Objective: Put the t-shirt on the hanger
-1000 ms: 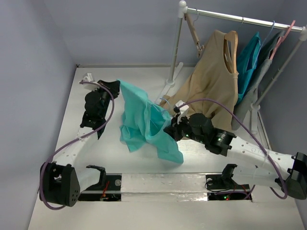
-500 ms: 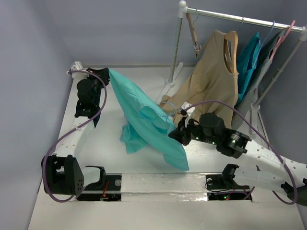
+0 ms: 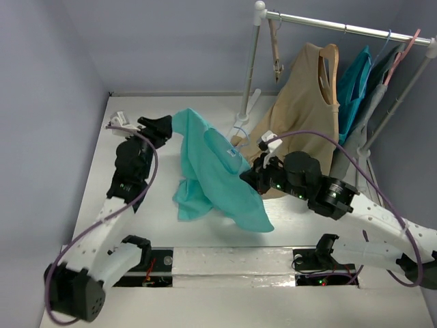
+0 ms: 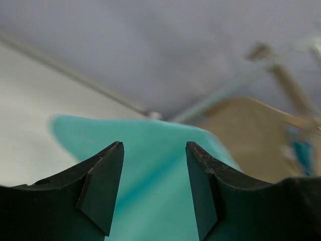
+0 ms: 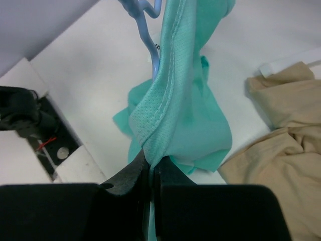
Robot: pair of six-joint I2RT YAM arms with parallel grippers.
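A bunched fold below the t-shirt's stitched edge [image 5: 156, 119] is pinched in my right gripper; next my left gripper steadies the hanger before my right gripper takes that edge.
The turquoise t-shirt [image 3: 218, 184] hangs bunched between my two grippers above the table, its lower end draped on the surface. The light-blue hanger's hook [image 3: 238, 130] sticks out of the shirt near the rack base; it also shows in the right wrist view [image 5: 152, 50]. My right gripper [image 3: 252, 179] is shut on a fold of the t-shirt [image 5: 200, 110] at its fingertips [image 5: 150, 160]. My left gripper [image 3: 162, 126] sits at the shirt's upper left end. Its jaws [image 4: 154, 145] stand apart, with the turquoise fabric [image 4: 150, 191] showing between them.
A metal clothes rack [image 3: 341, 27] stands at the back right, its white base [image 3: 242, 113] near the shirt. On it hang a bare wooden hanger [image 3: 275, 48], a tan sleeveless top [image 3: 300, 116] and darker teal garments [image 3: 355, 89]. The tan top's hem lies on the table [image 5: 286, 130].
My left gripper came back from the far left corner toward the middle and higher. The shirt, stretched taut half a second ago, now hangs slack. My right gripper shifted slightly back.
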